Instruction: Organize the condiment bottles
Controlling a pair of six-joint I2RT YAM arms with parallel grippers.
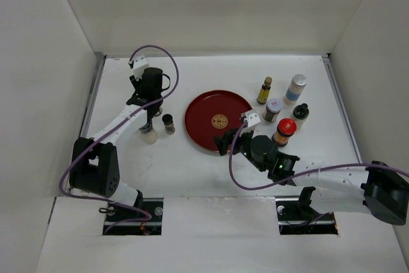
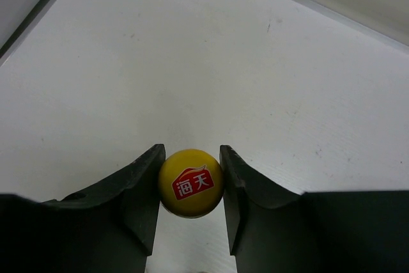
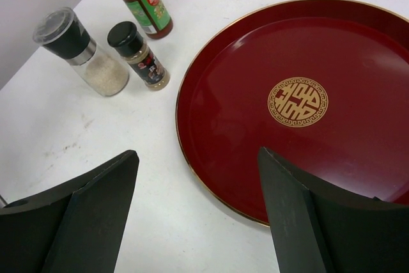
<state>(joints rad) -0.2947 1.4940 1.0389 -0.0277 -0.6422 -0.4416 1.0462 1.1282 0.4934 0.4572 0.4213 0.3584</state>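
The left gripper needs to release the yellow-capped bottle on the red tray (image 1: 209,103), between the gold emblem and the far rim of the tray.
A round yellow cap (image 2: 190,182) with a red logo sits squeezed between both fingers of my left gripper (image 2: 190,158), which is shut on it. The right wrist view shows that bottle's body (image 3: 146,4), red sauce under a green label, standing upright. Beside it stand a clear shaker (image 3: 83,52) and a small black-capped jar (image 3: 137,55). My left gripper (image 1: 149,116) hangs over the bottle at the table's left. My right gripper (image 1: 229,142) is open and holds nothing, above the near rim of the red tray (image 1: 201,110).
To the right of the tray stand a slim amber bottle (image 1: 264,89), a tall white bottle (image 1: 294,88), a grey-lidded dark jar (image 1: 273,109), a black-capped bottle (image 1: 300,112) and a red-lidded jar (image 1: 284,131). White walls close off the left, back and right sides.
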